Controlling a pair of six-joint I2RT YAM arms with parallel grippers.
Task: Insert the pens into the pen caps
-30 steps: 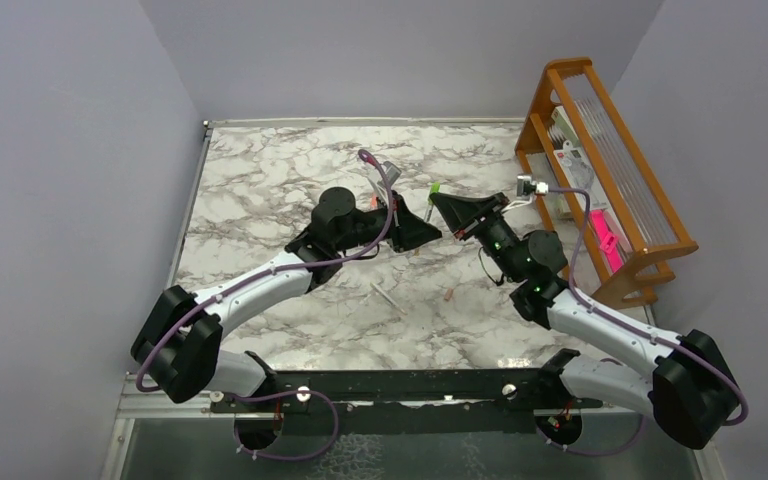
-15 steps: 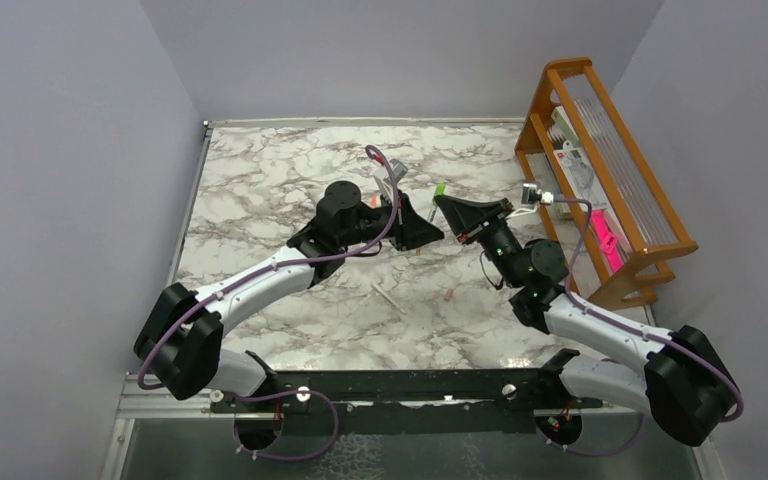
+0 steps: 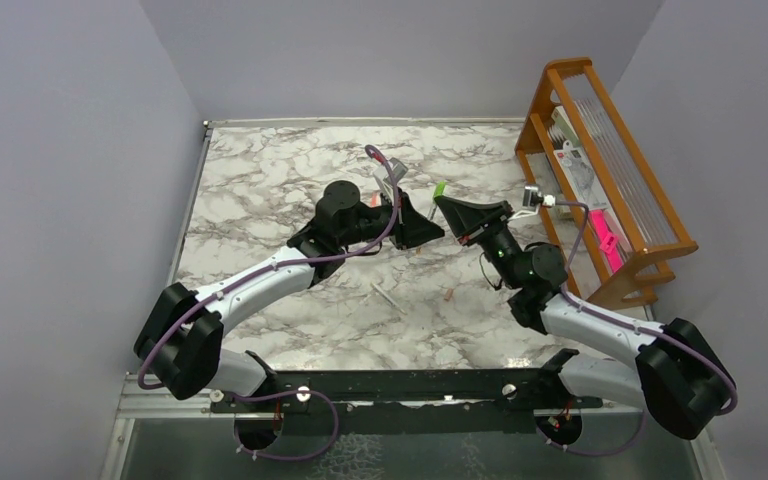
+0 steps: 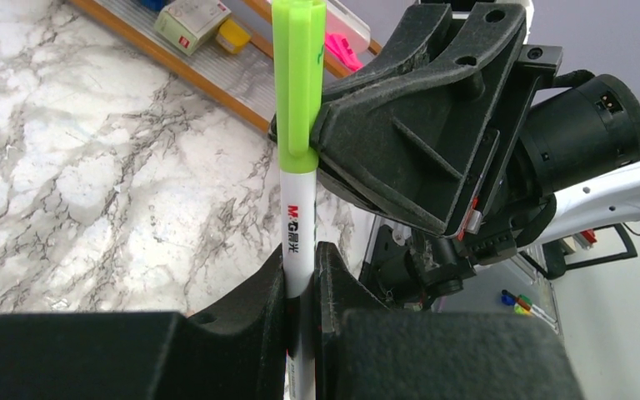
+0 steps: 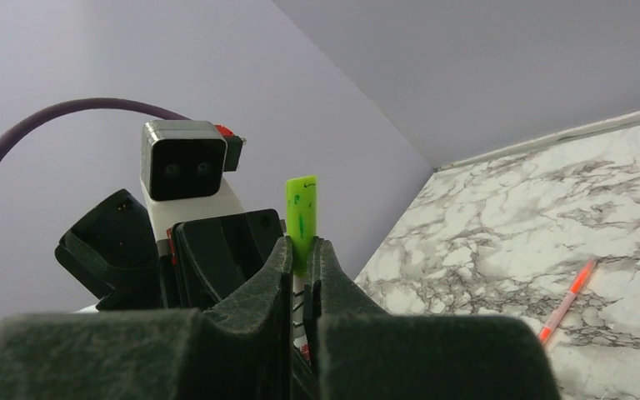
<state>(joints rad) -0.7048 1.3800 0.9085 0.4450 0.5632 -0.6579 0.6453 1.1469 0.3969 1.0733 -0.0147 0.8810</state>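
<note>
My right gripper pinches the green cap low near its open rim, so it should open and take the cap's closed end (image 3: 440, 187) to seat it fully.
My left gripper (image 4: 301, 250) is shut on a whitish pen (image 4: 298, 237) with black lettering and holds it upright above the table. A bright green pen cap (image 4: 298, 79) sits on the pen's upper end. My right gripper (image 5: 302, 243) is shut on that green cap (image 5: 302, 215). In the top view the two grippers meet tip to tip, left gripper (image 3: 436, 231), right gripper (image 3: 442, 205), with the green cap (image 3: 440, 188) poking out. An orange-red pen (image 5: 568, 298) lies on the marble. Another whitish pen (image 3: 387, 297) and a tan cap (image 3: 448, 296) lie nearer the bases.
A wooden rack (image 3: 612, 170) with boxes and a pink item stands along the right edge, close behind the right arm. Grey walls close in the marble table (image 3: 260, 180) at the left, back and right.
Both arms have stayed almost in place, keeping the pen and green cap with them. Both grips are unchanged.
</note>
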